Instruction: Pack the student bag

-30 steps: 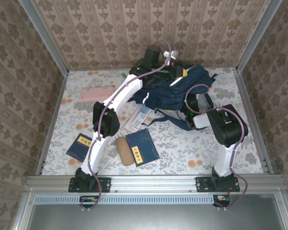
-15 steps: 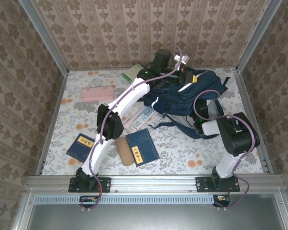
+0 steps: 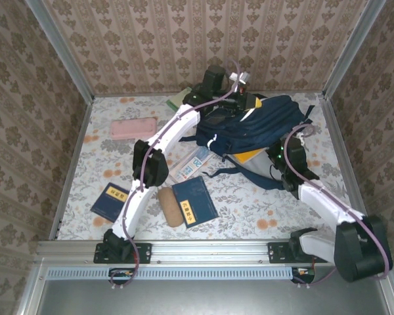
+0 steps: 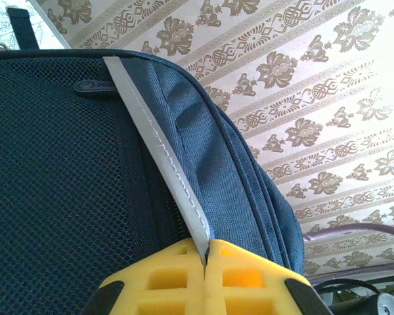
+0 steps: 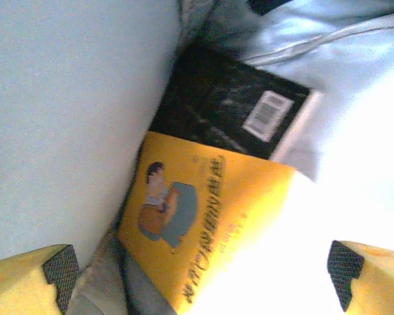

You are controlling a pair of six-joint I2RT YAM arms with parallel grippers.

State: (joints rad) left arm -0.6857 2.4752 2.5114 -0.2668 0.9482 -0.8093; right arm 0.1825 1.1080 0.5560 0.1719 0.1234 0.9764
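Note:
I will use my left gripper to release the light grey strip, now along the bag's top edge, over the far side of the bag, slightly lower than it is now.
The student bag (image 3: 262,128) lies at the back right of the table, navy with dark straps. My left gripper (image 3: 247,101) is shut on a light grey strip along its top edge (image 4: 164,157), the yellow fingertips (image 4: 164,279) pressed together around that strip. My right gripper (image 3: 270,161) sits at the bag's near mouth, open wide with nothing between its fingers (image 5: 202,269). Just beyond those fingers a yellow book (image 5: 203,223) lies inside the bag against the pale lining. Behind it is a black book with a barcode (image 5: 230,111). The yellow book's corner (image 3: 249,156) shows at the opening.
On the flowered tabletop lie a pink case (image 3: 134,127), two navy books (image 3: 194,201) (image 3: 110,200), a tan pouch (image 3: 171,206), a pale booklet (image 3: 192,163) and a green book (image 3: 179,100) at the back. Wallpapered walls and metal rails enclose the table.
My right gripper has opened wide and its arm has risen toward the near right. The yellow book now rests in the bag's mouth. The left gripper kept its hold as the bag shifted right.

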